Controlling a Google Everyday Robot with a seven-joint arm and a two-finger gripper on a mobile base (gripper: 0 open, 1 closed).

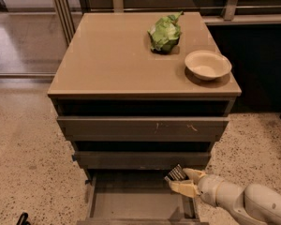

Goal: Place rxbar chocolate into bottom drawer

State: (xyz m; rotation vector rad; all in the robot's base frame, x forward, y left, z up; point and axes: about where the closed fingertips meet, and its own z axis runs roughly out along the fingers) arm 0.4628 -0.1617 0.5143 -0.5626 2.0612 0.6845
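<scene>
My gripper is going to release the rxbar chocolate on the grey tray's bottom near the bottom drawer's front [166, 209], on the side where my arm is.
The bottom drawer [131, 205] is pulled open at the foot of the cabinet, and its grey tray floor shows bare. My gripper [186, 182] reaches in from the lower right, just above the drawer's right rear corner. It is shut on the rxbar chocolate [176, 173], a small dark wrapper with white lettering that sticks out up and to the left between the cream fingers [181, 188]. The bar hangs over the drawer, below the middle drawer's front.
A wrinkly green lettuce [165, 33] and a cream bowl [208, 64] sit on the cabinet top [107, 55] at the right. The middle drawer front [140, 160] and upper drawer front [143, 126] overhang the bottom drawer. Speckled floor surrounds the cabinet.
</scene>
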